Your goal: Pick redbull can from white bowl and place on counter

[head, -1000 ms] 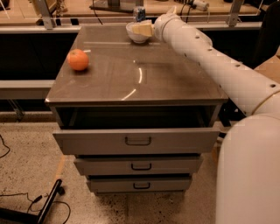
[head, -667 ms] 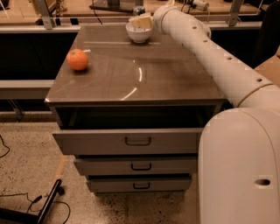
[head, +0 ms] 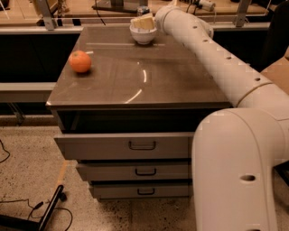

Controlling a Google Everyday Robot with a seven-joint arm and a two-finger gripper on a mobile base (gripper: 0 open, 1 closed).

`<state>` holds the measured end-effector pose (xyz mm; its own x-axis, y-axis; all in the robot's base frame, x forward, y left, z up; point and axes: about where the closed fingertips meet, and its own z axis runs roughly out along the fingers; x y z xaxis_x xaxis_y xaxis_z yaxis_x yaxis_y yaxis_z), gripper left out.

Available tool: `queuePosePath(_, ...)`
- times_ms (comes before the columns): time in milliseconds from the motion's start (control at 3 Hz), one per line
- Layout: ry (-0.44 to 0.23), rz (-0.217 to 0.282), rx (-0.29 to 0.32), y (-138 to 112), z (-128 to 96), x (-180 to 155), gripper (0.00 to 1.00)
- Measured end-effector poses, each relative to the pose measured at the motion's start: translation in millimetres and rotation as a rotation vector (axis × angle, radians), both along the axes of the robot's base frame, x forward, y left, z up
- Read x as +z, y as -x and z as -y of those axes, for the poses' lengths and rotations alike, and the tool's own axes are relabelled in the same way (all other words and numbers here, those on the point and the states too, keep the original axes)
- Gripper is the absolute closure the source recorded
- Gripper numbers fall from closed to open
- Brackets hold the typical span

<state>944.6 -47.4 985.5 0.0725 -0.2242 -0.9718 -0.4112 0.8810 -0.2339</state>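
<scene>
The gripper closes next on the upper part of the redbull can [head: 142, 11], poking up at the white bowl.
The white bowl [head: 143, 35] stands at the far edge of the grey-brown counter [head: 135, 76]. My gripper [head: 142, 21] sits right over the bowl, at its rim, and covers what is inside. A small dark blue-and-silver top [head: 143, 9] shows just behind and above the gripper; it looks like the redbull can, and most of it is hidden. I cannot tell whether the gripper touches it. My arm [head: 216, 58] reaches in from the right across the counter's far right corner.
An orange fruit [head: 80, 61] lies on the counter's left side. The cabinet has three drawers [head: 142, 145] below. My white body [head: 235, 171] fills the lower right. A black bar and cables [head: 49, 210] lie on the floor at the lower left.
My arm has swung to the left. The gripper has moved a little to the left over the bowl. The bowl and the orange have not moved.
</scene>
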Motion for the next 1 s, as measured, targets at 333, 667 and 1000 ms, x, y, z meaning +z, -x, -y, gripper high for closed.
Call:
queuePosePath(333, 0.008, -0.063, -0.008, -24.5, -16.6, -16.8, 0.0)
queuePosePath(667, 0.011, -0.096, -0.019, -39.8, -24.8, -26.4, 0.0)
queuePosePath(1000, 0.016, -0.099, -0.03, -52.7, -27.5, -29.2, 0.0)
